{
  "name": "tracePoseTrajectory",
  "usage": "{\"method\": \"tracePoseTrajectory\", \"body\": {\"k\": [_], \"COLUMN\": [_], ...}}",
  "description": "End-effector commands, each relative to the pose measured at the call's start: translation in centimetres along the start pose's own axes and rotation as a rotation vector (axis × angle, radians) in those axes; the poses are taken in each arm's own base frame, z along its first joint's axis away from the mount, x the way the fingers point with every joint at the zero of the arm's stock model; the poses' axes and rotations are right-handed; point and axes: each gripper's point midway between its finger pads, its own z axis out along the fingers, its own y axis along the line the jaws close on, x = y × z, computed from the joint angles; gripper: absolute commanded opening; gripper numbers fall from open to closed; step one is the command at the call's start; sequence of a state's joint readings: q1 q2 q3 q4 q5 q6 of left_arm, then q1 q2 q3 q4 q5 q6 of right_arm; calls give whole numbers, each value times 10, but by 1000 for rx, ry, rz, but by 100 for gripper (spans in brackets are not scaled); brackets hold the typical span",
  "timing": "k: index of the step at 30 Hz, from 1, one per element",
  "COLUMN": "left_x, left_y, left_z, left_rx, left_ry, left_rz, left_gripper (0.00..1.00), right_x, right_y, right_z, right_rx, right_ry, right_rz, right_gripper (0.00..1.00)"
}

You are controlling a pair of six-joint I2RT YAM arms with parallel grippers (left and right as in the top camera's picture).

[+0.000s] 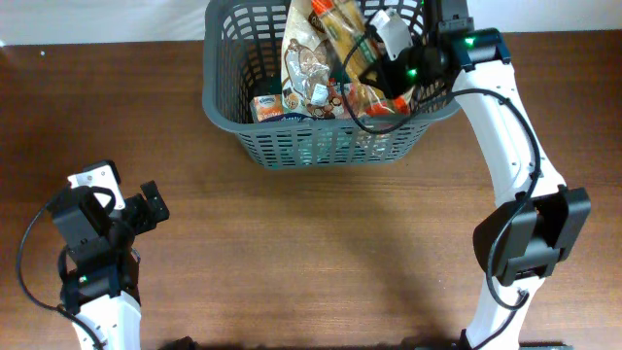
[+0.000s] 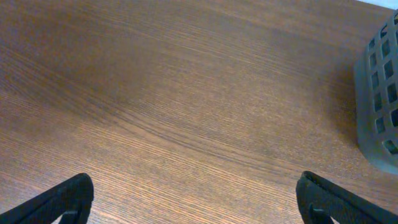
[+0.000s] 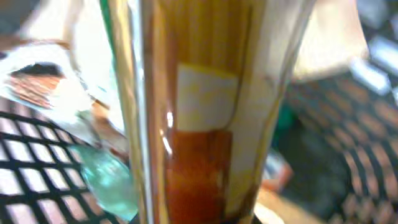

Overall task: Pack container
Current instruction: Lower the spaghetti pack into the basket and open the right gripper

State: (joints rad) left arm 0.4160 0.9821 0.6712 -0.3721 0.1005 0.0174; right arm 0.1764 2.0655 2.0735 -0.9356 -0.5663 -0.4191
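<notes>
The robot's right gripper should put the long clear packet down along the inside of the container's near side [image 1: 340,107] [image 3: 149,180], next to the brown and white bag.
The dark grey slotted container [image 1: 321,146] stands at the table's far middle and holds several food packets. My right gripper [image 1: 371,64] reaches down into it from the right and is shut on a long clear packet with yellow and orange contents [image 1: 335,29]. That packet fills the blurred right wrist view [image 3: 199,112], with the container's lattice [image 3: 25,162] behind it; the fingers are hidden there. My left gripper [image 1: 153,207] is open and empty over bare wood at the near left [image 2: 196,199]. The container's corner shows in the left wrist view [image 2: 379,93].
Inside the container lie a brown and white bag [image 1: 306,68] and a small blue and orange box [image 1: 267,105]. A teal packet [image 3: 109,180] lies against the lattice. The wooden table [image 1: 292,253] runs around the container, and its far edge passes behind it.
</notes>
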Motion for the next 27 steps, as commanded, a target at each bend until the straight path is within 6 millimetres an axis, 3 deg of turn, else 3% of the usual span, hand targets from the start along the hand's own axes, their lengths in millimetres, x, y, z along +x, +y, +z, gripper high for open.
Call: {"method": "tracePoseTrajectory", "body": {"k": [1, 16, 22, 27], "left_x": [2, -2, -2, -2], "left_y": [-4, -4, -4, -4], "left_z": [2, 2, 2, 2], "left_rx": [18, 17, 17, 17], "left_ry": [5, -11, -11, -11], "left_rz": [-4, -3, -3, -3], "left_gripper": [99, 99, 99, 99], "right_x": [-63, -70, -69, -51], "right_y": [46, 81, 75, 51], "right_z": [-43, -56, -53, -41], "right_rx": [-173, -345, -311, -174], "right_ry": [-239, -354, -339, -215], "right_rz": [-167, -386, -400, -361], "right_gripper": [4, 4, 4, 4]}}
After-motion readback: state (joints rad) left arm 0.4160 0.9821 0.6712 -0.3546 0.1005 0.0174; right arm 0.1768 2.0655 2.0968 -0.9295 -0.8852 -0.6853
